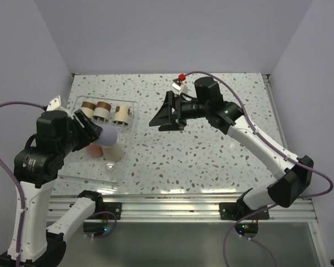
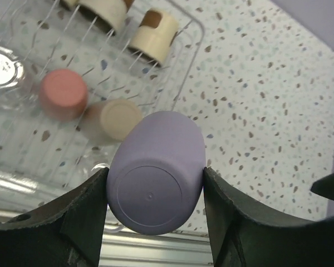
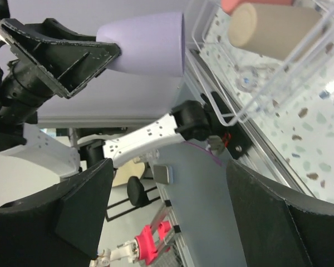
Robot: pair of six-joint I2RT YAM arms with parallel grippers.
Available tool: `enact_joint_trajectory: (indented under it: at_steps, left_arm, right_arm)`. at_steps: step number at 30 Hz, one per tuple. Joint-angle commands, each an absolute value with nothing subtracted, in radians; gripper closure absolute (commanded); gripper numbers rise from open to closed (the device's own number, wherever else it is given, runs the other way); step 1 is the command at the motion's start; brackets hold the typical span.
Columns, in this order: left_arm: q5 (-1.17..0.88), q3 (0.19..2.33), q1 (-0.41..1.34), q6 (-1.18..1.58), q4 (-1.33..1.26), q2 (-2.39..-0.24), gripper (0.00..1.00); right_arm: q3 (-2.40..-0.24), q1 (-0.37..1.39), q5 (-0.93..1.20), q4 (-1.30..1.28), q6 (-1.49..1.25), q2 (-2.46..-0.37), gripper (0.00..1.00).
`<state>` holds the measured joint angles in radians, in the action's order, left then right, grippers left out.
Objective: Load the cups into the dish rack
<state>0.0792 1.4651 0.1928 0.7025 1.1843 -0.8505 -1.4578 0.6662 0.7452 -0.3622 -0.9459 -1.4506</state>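
The lavender cup, held bottom-up above the rack, will be let go by my left gripper in the dish rack (image 1: 97, 166) (image 2: 55, 147), just in front of the coral-red cup.
My left gripper (image 1: 103, 135) is shut on the lavender cup (image 1: 108, 134) and holds it above the near right part of the clear dish rack (image 1: 72, 167). In the left wrist view the lavender cup (image 2: 156, 178) sits bottom-up between both fingers (image 2: 83, 217). In the rack lie three cream cups with brown bands (image 1: 103, 110), the coral-red cup (image 2: 63, 93), the tall beige cup (image 2: 114, 119) and two clear cups (image 2: 3, 69). My right gripper (image 1: 167, 117) is open and empty, raised over the table's middle and pointing towards the rack. The right wrist view also shows the lavender cup (image 3: 147, 44).
The speckled table (image 1: 211, 150) runs right of the rack. An aluminium rail (image 1: 172, 203) borders the near edge. Lilac walls close the back and sides. A small red and white object (image 1: 180, 80) is on the right arm's wrist.
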Motion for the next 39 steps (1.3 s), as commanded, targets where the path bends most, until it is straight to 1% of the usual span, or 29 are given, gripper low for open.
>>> enact_joint_trajectory:
  at_steps: [1,5,8,14,24,31,38,39]
  left_arm:
    - [0.215,1.382,0.195,0.703,1.319,-0.839,1.00]
    - [0.245,1.202,0.195,0.693,1.319,-0.851,1.00]
    - [0.323,1.138,0.187,0.690,1.319,-0.842,1.00]
    - [0.411,1.143,0.135,0.643,1.318,-0.893,1.00]
    - [0.436,1.108,0.132,0.683,1.299,-0.971,1.00]
    - [0.446,1.049,0.130,0.699,1.186,-1.011,1.00]
    - [0.474,0.985,0.130,0.703,1.131,-1.038,1.00]
    - [0.472,0.977,0.130,0.703,1.126,-1.043,0.99]
  right_arm:
    - [-1.445,0.663,0.729,-0.515,-0.841,-1.440,0.16]
    - [-1.463,0.664,0.707,-0.557,-0.798,-1.445,0.16]
    - [-1.463,0.663,0.707,-0.569,-0.784,-1.448,0.16]
    - [-1.454,0.661,0.712,-0.574,-0.775,-1.466,0.17]
    - [-1.462,0.658,0.719,-0.572,-0.758,-1.500,0.18]
    - [-1.468,0.655,0.730,-0.566,-0.758,-1.525,0.19]
    - [-1.468,0.652,0.729,-0.569,-0.752,-1.534,0.20]
    - [-1.471,0.652,0.732,-0.569,-0.750,-1.535,0.20]
